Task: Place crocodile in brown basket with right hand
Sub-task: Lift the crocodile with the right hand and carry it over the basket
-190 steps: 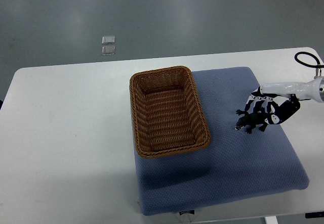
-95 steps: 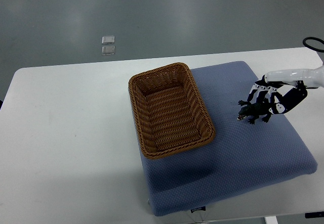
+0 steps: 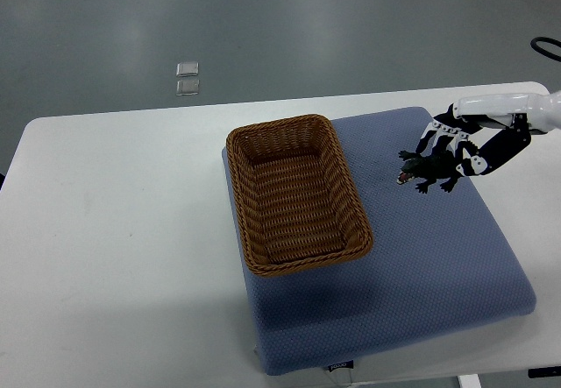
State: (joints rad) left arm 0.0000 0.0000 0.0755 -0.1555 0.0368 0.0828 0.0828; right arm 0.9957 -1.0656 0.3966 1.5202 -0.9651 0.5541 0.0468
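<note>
My right gripper is holding the crocodile above the blue cushion. I should let go of it with that gripper on the middle of the brown basket's woven bottom (image 3: 295, 196).
A dark green toy crocodile (image 3: 422, 168) hangs above the blue cushion (image 3: 421, 257), its open mouth pointing left toward the basket. My right hand (image 3: 456, 147), white with black fingers, comes in from the right edge and is shut on the crocodile's rear half. The brown wicker basket (image 3: 240, 197) lies empty on the cushion's left part, a short way left of the crocodile. No left arm shows.
The cushion rests on a white table (image 3: 114, 230). Grey floor lies beyond the table's far edge, with two small clear squares (image 3: 187, 78) on it. A black cable loop (image 3: 549, 48) shows at the right edge.
My right hand has risen and shifted up and slightly left with the crocodile, closer to the basket. The basket and cushion have shifted a little on the table, so they sit differently in the picture.
</note>
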